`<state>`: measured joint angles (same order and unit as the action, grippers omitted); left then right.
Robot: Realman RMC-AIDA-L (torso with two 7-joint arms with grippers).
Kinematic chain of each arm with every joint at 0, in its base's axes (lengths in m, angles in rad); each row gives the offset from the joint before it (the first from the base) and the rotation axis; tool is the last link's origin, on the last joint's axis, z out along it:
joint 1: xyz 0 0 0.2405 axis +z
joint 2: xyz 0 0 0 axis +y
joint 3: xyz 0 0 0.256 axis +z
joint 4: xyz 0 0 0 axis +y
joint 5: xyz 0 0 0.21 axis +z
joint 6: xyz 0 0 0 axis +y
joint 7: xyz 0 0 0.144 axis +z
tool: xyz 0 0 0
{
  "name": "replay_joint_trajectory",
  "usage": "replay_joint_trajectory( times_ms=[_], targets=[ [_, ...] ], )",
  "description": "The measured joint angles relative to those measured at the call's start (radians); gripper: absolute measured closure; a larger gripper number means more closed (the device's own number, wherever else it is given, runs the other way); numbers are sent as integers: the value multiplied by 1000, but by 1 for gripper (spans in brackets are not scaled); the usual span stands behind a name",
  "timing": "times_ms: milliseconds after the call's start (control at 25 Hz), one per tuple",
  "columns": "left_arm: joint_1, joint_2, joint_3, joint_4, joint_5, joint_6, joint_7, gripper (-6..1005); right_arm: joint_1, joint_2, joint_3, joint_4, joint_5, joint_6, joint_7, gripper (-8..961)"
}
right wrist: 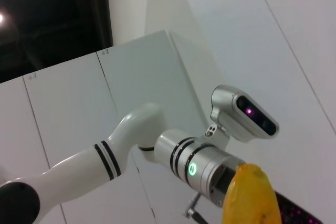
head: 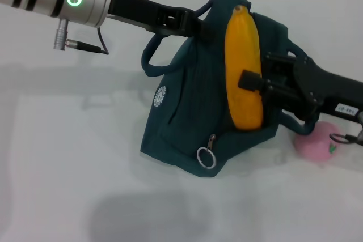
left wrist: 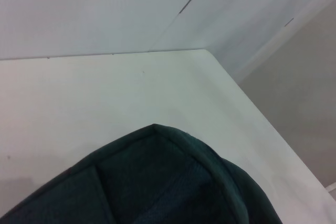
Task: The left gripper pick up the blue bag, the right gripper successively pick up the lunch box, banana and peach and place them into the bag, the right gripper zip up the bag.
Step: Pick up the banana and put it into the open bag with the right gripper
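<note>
My right gripper has the banana to put in the blue bag. Next, I let go of it inside, at the end of the bag's opening (head: pixel 236 112) near the zipper ring.
The blue bag (head: pixel 181 111) is lifted at its top, its lower edge resting on the table and its zipper ring hanging at the front. My left gripper (head: pixel 199 26) is shut on the bag's upper edge by a handle. The bag's dark fabric (left wrist: pixel 168 182) fills the near part of the left wrist view. My right gripper (head: pixel 253 85) is shut on the banana (head: pixel 244 60), holding it upright over the bag's opening, lower end against the bag. The banana's tip (right wrist: pixel 251 198) shows in the right wrist view. The pink peach (head: pixel 315 140) lies on the table right of the bag, under the right arm. The lunch box is out of view.
The white table (head: pixel 68 168) spreads in front and to the left of the bag. Its far corner and edge (left wrist: pixel 210 56) show in the left wrist view, with a wall behind. The left arm's silver segment (right wrist: pixel 202 167) and the left wrist camera (right wrist: pixel 244 115) appear in the right wrist view.
</note>
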<state>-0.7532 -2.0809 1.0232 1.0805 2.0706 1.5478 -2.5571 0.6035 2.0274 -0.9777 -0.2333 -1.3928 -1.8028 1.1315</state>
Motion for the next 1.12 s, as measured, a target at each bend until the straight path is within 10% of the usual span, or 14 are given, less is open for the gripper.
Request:
replay_joint_trajectory(
  times_ms=[1120],
  targets=[
    [6,1,-4,-7,8,0,0,945,-93,-28,-19,-138,-83,60,247,519]
  ],
)
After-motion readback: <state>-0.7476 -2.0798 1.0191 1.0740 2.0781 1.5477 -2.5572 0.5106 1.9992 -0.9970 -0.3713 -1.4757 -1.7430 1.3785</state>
